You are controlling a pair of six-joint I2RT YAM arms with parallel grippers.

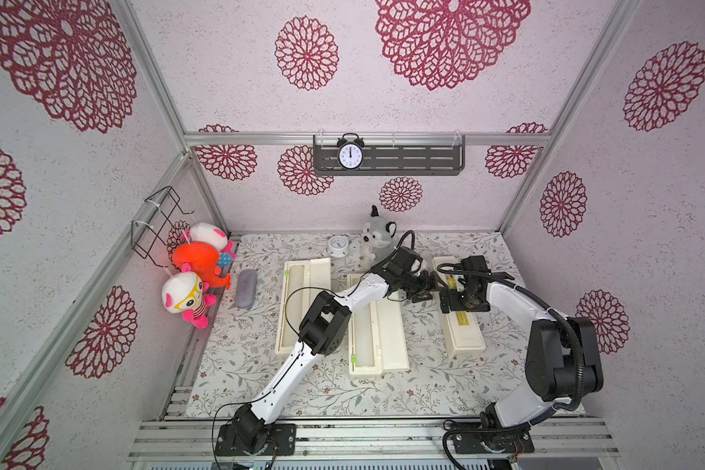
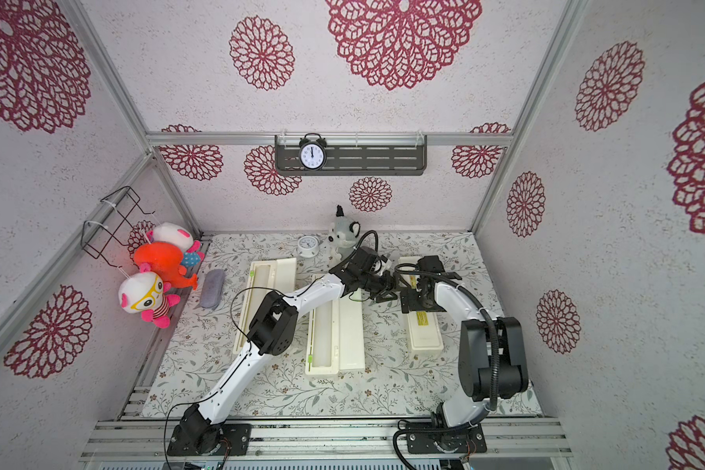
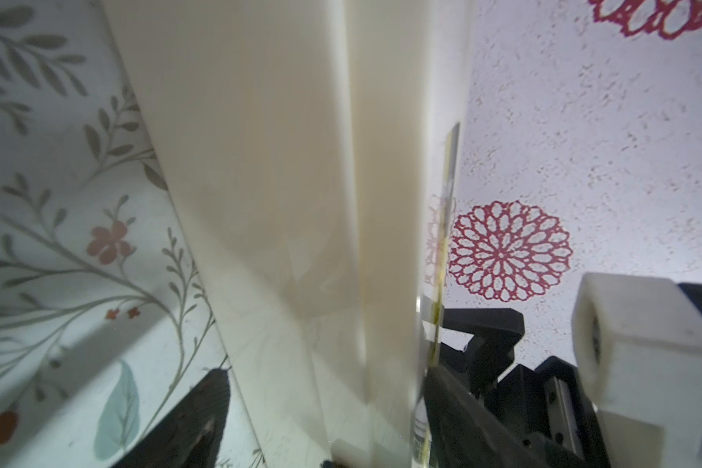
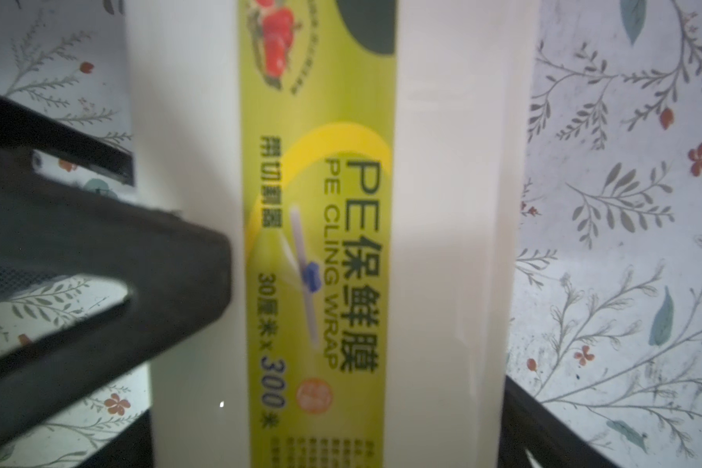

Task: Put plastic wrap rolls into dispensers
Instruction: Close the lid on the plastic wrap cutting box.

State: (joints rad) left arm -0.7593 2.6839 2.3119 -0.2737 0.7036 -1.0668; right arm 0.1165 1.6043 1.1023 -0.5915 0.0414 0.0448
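Observation:
The closed dispenser's lid is straddled from above by my right gripper, so it should back away and next hold the dispenser's long side (image 1: 479,332) opposite my left gripper.
Two dispensers (image 1: 320,272) (image 1: 393,346) lie open on the mat, each with a plastic wrap roll (image 1: 296,285) (image 1: 363,342) in its trough. A third dispenser (image 1: 465,337) at the right is closed and shows its yellow-green label (image 4: 317,202). My left gripper (image 1: 430,287) reaches it from the side. One finger (image 4: 138,259) lies on the lid and the other (image 3: 203,405) is at the box's bottom edge, so the jaws are shut on it. My right gripper (image 1: 450,295) hangs over the same box, open, with a finger (image 4: 544,425) beside each long wall.
A grey fuzzy pouch (image 1: 246,288) lies left of the dispensers. A small white clock (image 1: 338,246) and a grey plush (image 1: 377,238) stand at the back of the mat. Plush toys (image 1: 198,276) hang on the left wall. A shelf with an alarm clock (image 1: 350,152) is on the back wall.

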